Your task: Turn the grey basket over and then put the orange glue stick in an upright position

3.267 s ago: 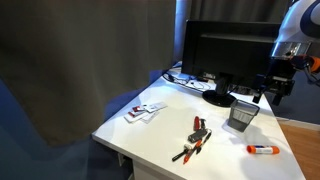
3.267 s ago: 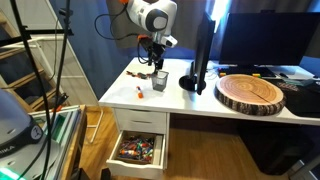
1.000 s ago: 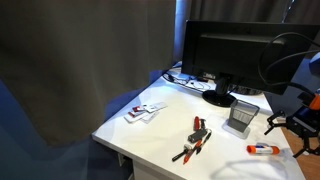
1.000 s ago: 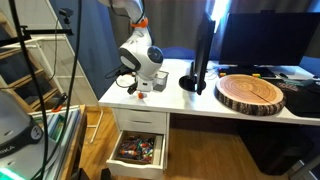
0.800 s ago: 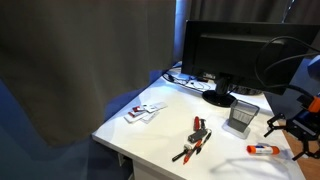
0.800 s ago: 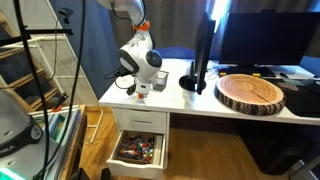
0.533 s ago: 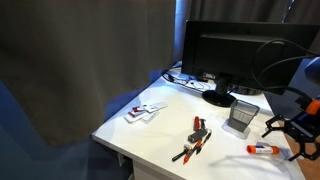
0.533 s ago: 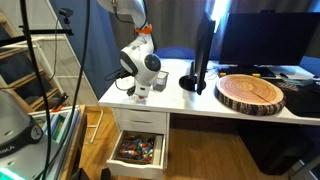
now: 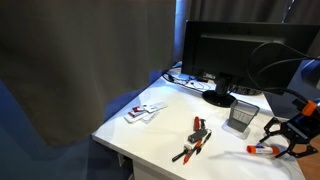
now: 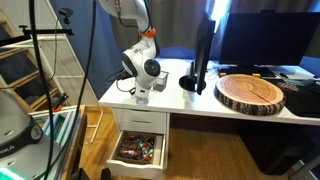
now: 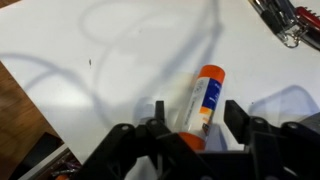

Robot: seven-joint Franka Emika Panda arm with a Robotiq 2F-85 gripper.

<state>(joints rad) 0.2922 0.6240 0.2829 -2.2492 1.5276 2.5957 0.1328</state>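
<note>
The orange glue stick lies slanted between my open fingers; I will align them, grip its near end (image 11: 193,138) and tip it upright.
The orange glue stick (image 11: 204,100) lies flat on the white desk, and its orange body shows between my fingers in the wrist view. In an exterior view it lies near the desk's front corner (image 9: 258,150). My gripper (image 11: 196,118) is closing on the stick's near end; it also shows low over the desk in both exterior views (image 9: 277,143) (image 10: 140,96). The grey basket (image 9: 241,116) stands on the desk just behind the stick, beside the monitor base. It is visible beside my arm in the exterior view from the desk's end.
A black monitor (image 9: 228,48) stands at the back. A red-and-black hand tool (image 9: 195,137) lies mid-desk and shows in the wrist view (image 11: 285,20). Cards (image 9: 145,111) lie further along the desk. A round wooden slab (image 10: 252,93) and an open drawer (image 10: 138,151) show from the desk's end.
My gripper has come forward and down over the glue stick from above the basket. The stick and the basket have not moved.
</note>
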